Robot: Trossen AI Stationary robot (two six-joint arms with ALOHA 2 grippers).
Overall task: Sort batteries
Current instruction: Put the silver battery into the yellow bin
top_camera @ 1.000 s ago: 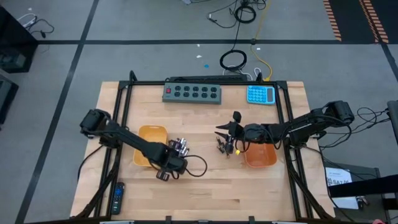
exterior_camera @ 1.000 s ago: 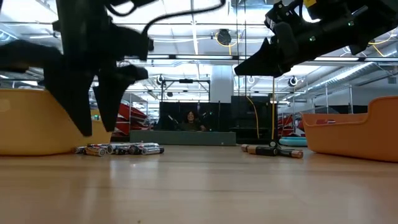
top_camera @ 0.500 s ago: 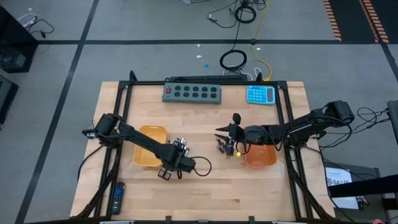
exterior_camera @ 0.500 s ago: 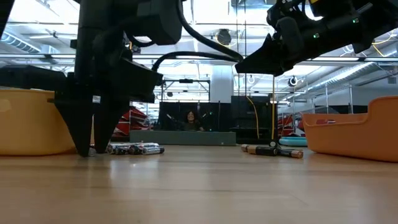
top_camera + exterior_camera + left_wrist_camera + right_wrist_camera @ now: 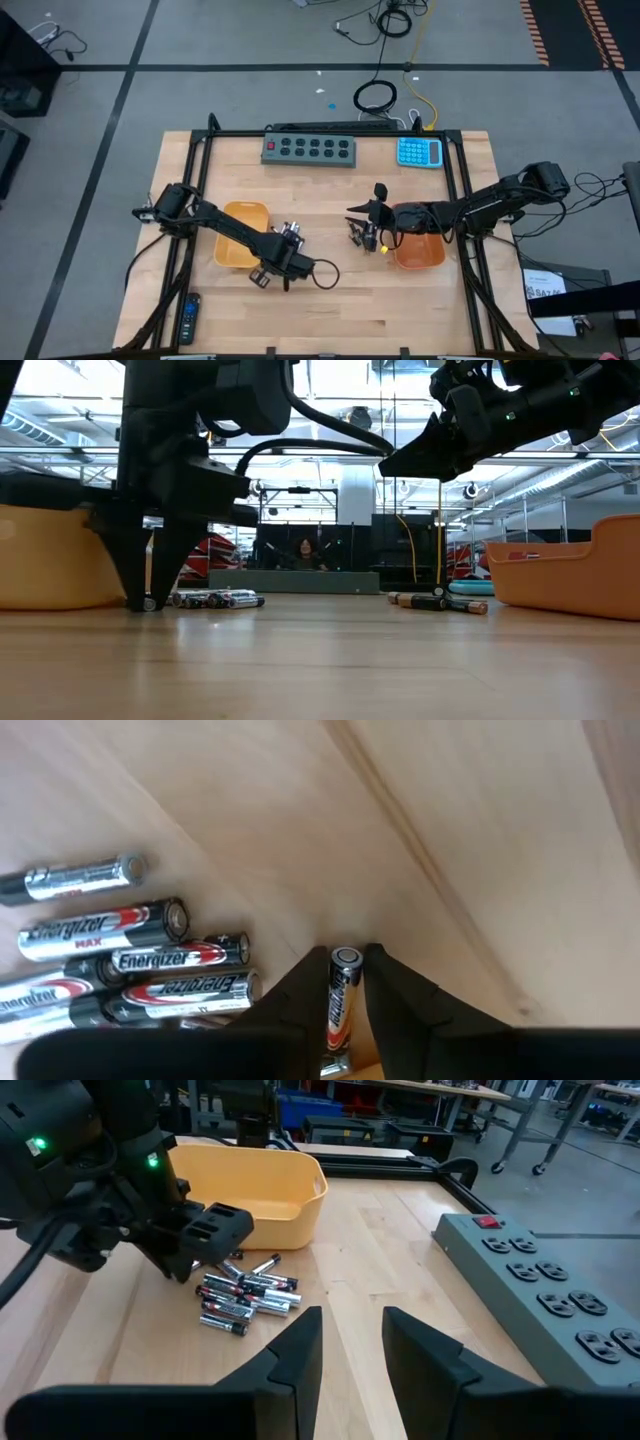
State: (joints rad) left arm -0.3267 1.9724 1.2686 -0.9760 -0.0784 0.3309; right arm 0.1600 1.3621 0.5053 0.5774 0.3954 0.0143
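Note:
Left fingers pinch only the battery's metal end; they will slip off it as I lift, so I will then open and grip nearer its middle (image 5: 340, 1007) before carrying it.
The batteries lie in two heaps on the wood table. One heap (image 5: 290, 233) (image 5: 215, 599) (image 5: 130, 965) (image 5: 245, 1295) sits beside the left orange tray (image 5: 243, 212) (image 5: 262, 1192). The other heap (image 5: 358, 237) (image 5: 435, 601) sits beside the right orange tray (image 5: 420, 258) (image 5: 570, 575). My left gripper (image 5: 268, 274) (image 5: 148, 600) (image 5: 345, 990) is down at the table by the near side of the left heap, shut on one battery (image 5: 341, 1000). My right gripper (image 5: 365, 202) (image 5: 350, 1345) hangs open above the right heap, touching nothing. My left gripper pinches a single silvery-and-black battery between its two fingers (image 5: 395, 995); the fingers touch the battery's sides only at one end. The battery's metal end (image 5: 346, 957) sits between the fingertips, not past them. The fingers come from above, pointing down, with their tips (image 5: 140, 598) at the table top.
A grey power strip (image 5: 310, 149) (image 5: 540, 1290) and a blue calculator (image 5: 419, 152) lie along the far edge. A black remote (image 5: 188, 318) lies at the near left corner. Bare wood stretches between the two heaps and along the near side. A person (image 5: 303, 550) sits far behind the table.
My left gripper has dropped from above the table until its fingertips reach the wood beside the left heap, and the left arm has swung slightly toward the right. The right arm has kept still.

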